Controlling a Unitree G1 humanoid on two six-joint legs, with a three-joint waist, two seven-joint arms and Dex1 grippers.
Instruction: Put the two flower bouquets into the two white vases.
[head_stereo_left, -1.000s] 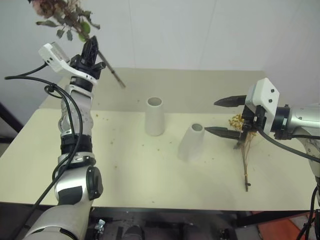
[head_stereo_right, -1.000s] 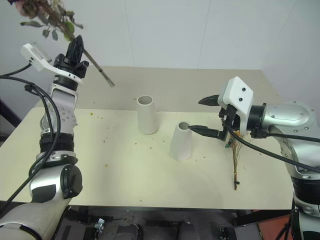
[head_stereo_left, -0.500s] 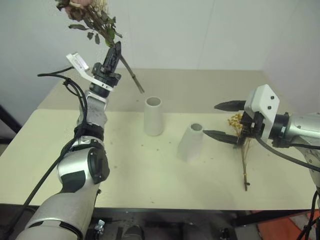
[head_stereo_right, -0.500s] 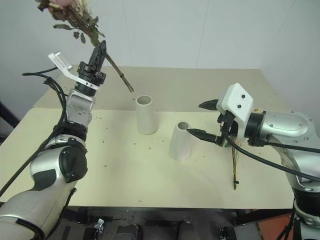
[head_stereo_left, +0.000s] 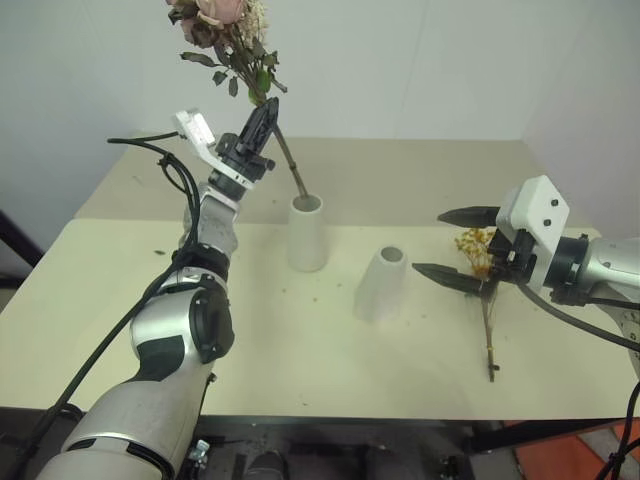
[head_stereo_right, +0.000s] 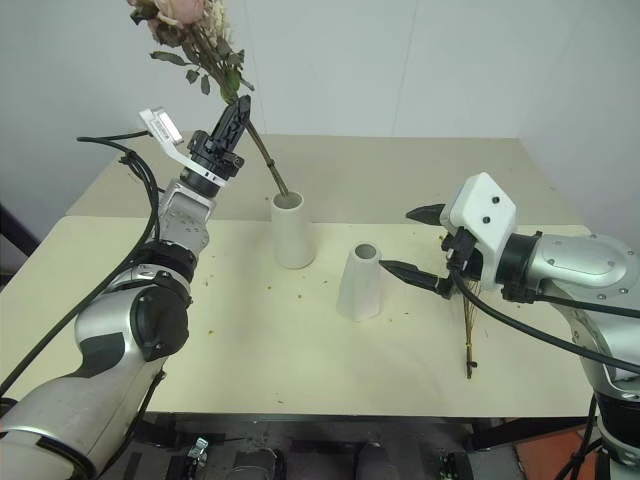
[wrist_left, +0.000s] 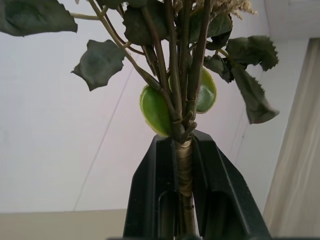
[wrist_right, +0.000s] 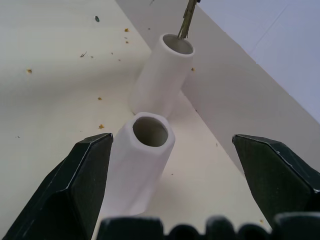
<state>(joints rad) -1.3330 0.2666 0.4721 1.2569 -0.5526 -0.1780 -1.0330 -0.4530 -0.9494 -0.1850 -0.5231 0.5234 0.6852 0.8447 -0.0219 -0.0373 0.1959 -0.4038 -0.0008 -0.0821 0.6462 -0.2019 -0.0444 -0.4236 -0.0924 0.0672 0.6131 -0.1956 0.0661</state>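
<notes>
I will release the pink rose bouquet from my left gripper, stems down, in the taller white vase (head_stereo_left: 307, 205). The bouquet is now held high and tilted.
My left gripper (head_stereo_left: 262, 118) is shut on the taped stems (wrist_left: 183, 165) of the pink rose bouquet (head_stereo_left: 222, 18), held high and tilted. The stem tip (wrist_right: 186, 22) sits at the mouth of the taller white vase (head_stereo_left: 307, 232); whether it is inside I cannot tell. The shorter cone-shaped vase (head_stereo_left: 382, 284) stands upright to its right. My right gripper (head_stereo_left: 428, 241) hangs open just right of the cone vase, nothing between its fingers. The yellow-orange spray (head_stereo_left: 486, 300) lies flat on the table below that gripper.
Both vases stand near the middle of a beige table (head_stereo_left: 280, 350) strewn with small petal crumbs. A white wall rises behind the far edge. Black cables (head_stereo_left: 150, 290) trail along my left arm.
My left gripper has carried the rose bouquet right and down, bringing the stem tip from left of the vases to the taller vase's mouth. The right gripper has stayed put, open.
</notes>
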